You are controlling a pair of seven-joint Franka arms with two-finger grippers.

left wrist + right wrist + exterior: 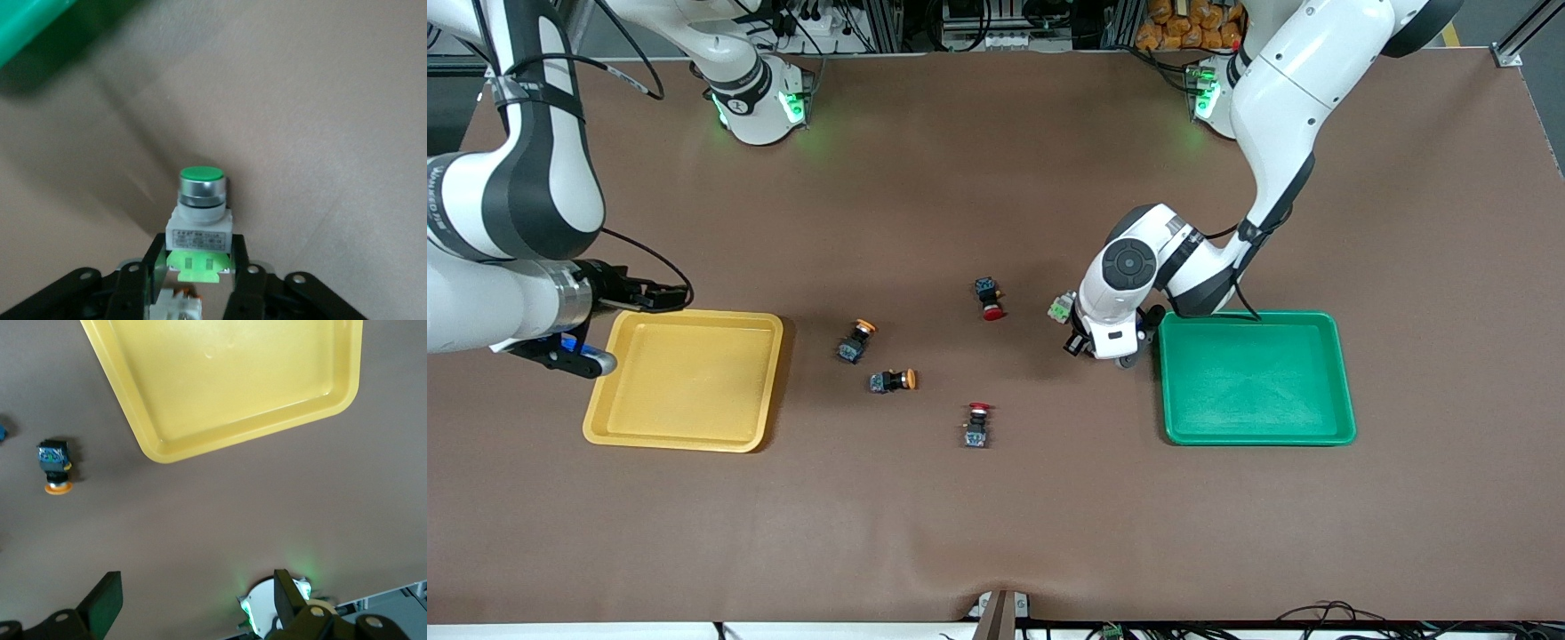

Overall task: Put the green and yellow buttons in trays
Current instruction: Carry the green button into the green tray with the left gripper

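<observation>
The green button, now low beside the green tray, will be let go by my left gripper just off the middle of the green tray (1235, 383), on the side toward the yellow tray.
My left gripper (1107, 342) is low at the table beside the green tray (1254, 378), toward the right arm's end from it. It is shut on the whitish body of a green button (200, 200), whose green cap points away from the fingers (155, 257). Two yellow buttons (857, 340) (894, 380) lie between the trays, nearer the yellow tray (685, 378). My right gripper (660, 298) hangs open and empty over that tray's edge nearest the bases. Its wrist view shows the yellow tray (160, 450) and one yellow button (55, 467).
Two red-capped buttons lie mid-table, one (989, 298) closer to the bases and one (977, 424) closer to the front camera. A corner of the green tray (27, 27) shows in the left wrist view. Both trays hold nothing.
</observation>
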